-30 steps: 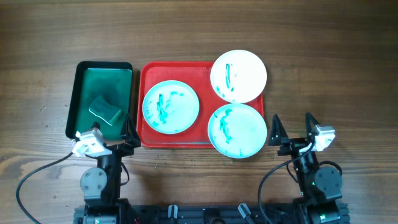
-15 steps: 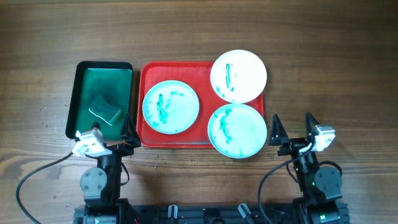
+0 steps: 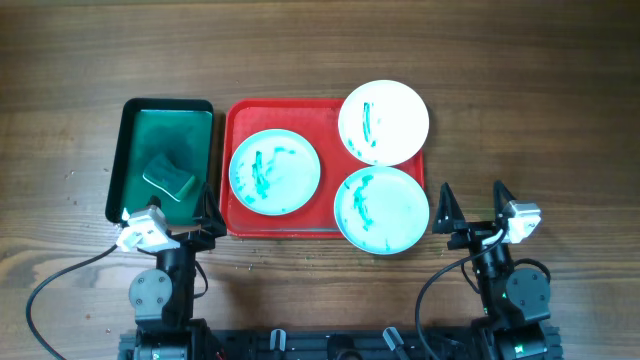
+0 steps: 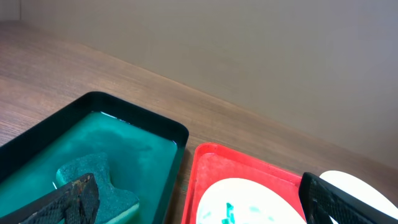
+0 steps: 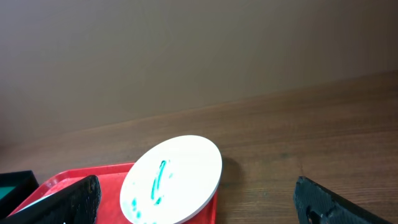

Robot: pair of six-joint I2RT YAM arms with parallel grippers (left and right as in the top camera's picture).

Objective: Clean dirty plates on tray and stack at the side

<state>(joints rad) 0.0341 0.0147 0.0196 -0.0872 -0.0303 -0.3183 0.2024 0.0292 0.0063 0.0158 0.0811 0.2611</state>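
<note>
The robot's left gripper should close on the middle of the green sponge [image 3: 169, 177] [image 4: 101, 190] in the dark green tray, because the plates need to be wiped.
Three white plates smeared with teal streaks sit on the red tray [image 3: 235, 118]. One plate [image 3: 274, 171] lies flat at the tray's left. A second plate [image 3: 383, 121] hangs over the far right corner. A third plate [image 3: 381, 209] hangs over the near right corner. My left gripper [image 3: 165, 215] is open and empty near the table's front edge, left of the tray. My right gripper [image 3: 470, 207] is open and empty, right of the third plate. The left wrist view shows the tray [image 4: 205, 163] and the left plate [image 4: 249, 202]. The right wrist view shows the far plate [image 5: 171, 180].
A dark green tray [image 3: 163, 128] holding teal liquid and a green sponge [image 3: 167, 176] stands left of the red tray; it also shows in the left wrist view [image 4: 124, 149]. Bare wooden table [image 3: 530, 120] lies to the right and behind.
</note>
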